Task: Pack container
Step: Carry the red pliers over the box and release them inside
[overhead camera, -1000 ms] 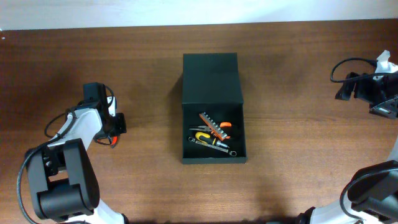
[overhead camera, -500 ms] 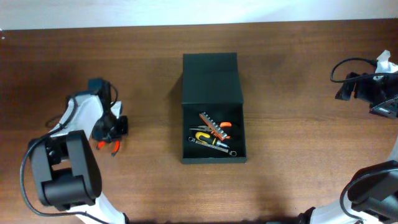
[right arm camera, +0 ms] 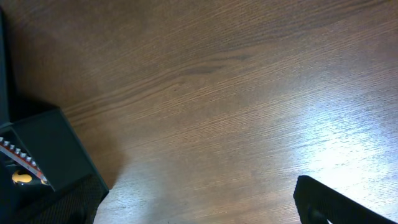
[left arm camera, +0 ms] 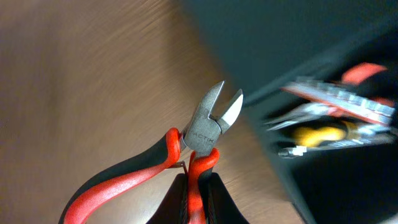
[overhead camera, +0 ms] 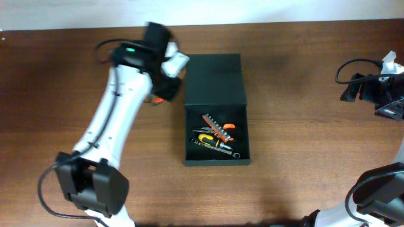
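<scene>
Next, my left gripper lets go of the red-handled side cutters inside the container, on the tools [overhead camera: 206,125] [left arm camera: 301,104] just behind the yellow screwdriver.
The container [overhead camera: 216,154], a dark green box, lies mid-table with its flap lid [overhead camera: 214,79] open toward the back. Several small hand tools [overhead camera: 214,137] lie inside. My left gripper [overhead camera: 161,93] is just left of the lid. It is shut on one handle of red-handled side cutters [left arm camera: 210,127], held above the wood, their tips pointing at the box edge [left arm camera: 292,43]. My right gripper [overhead camera: 352,88] is far right, open and empty, its fingers [right arm camera: 336,205] wide apart. The container's corner [right arm camera: 43,146] shows at the left of the right wrist view.
Bare brown wooden table [overhead camera: 303,126] surrounds the box. The right arm's cable and a white piece [overhead camera: 390,62] sit at the far right edge. The table's back edge [overhead camera: 284,23] meets a pale wall.
My left arm has swung from the table's left side up and right to the box's left edge, carrying the red-handled cutters. The right arm has not moved.
</scene>
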